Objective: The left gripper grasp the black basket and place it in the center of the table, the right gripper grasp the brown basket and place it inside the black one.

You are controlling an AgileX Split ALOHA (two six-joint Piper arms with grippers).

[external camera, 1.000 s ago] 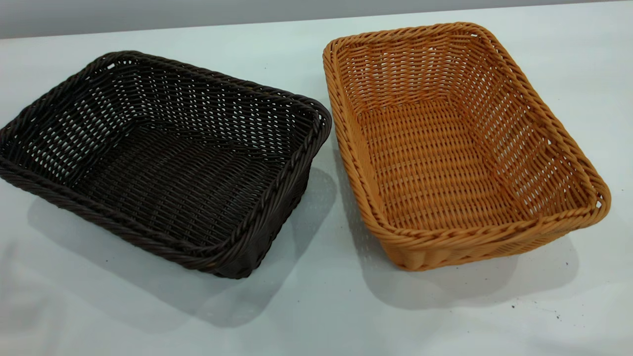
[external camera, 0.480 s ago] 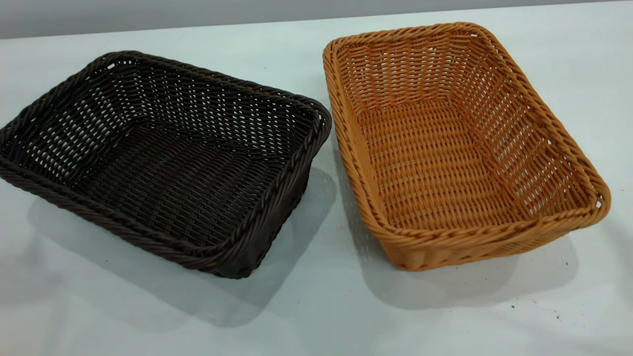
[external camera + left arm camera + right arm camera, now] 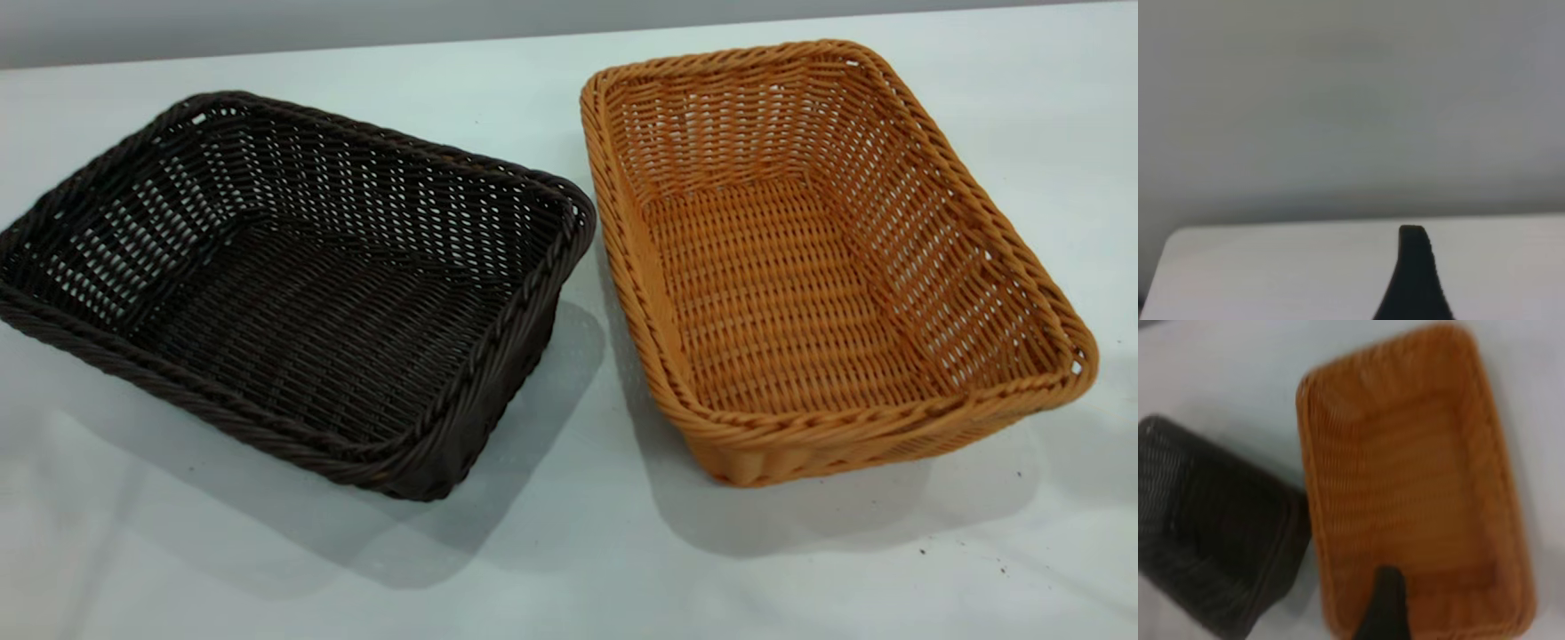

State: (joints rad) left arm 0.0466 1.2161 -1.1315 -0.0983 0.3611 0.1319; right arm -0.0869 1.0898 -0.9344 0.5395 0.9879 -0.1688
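Note:
My right gripper is going to close on the near short rim (image 3: 981,399) (image 3: 1488,630) of the brown basket, toward the corner farther from the black basket.
The black basket (image 3: 293,293) stands on the left of the table (image 3: 569,569). The brown basket (image 3: 818,267) stands close beside it on the right, a narrow gap between them. Both are upright and empty. Neither gripper shows in the exterior view. In the right wrist view, one black finger (image 3: 1383,607) of my right gripper hangs above the brown basket (image 3: 1418,487) near one short end, with the black basket (image 3: 1211,527) beside it. In the left wrist view, one black finger (image 3: 1413,280) of my left gripper shows over bare table (image 3: 1271,273). No second finger shows beside either one.
The table's far edge (image 3: 356,49) runs behind the baskets against a grey wall. Bare tabletop lies in front of both baskets, with a few dark specks (image 3: 1000,564) at the front right.
The baskets have not moved. Soft shadows on the table at the front left and at the right of the brown basket have shifted and spread.

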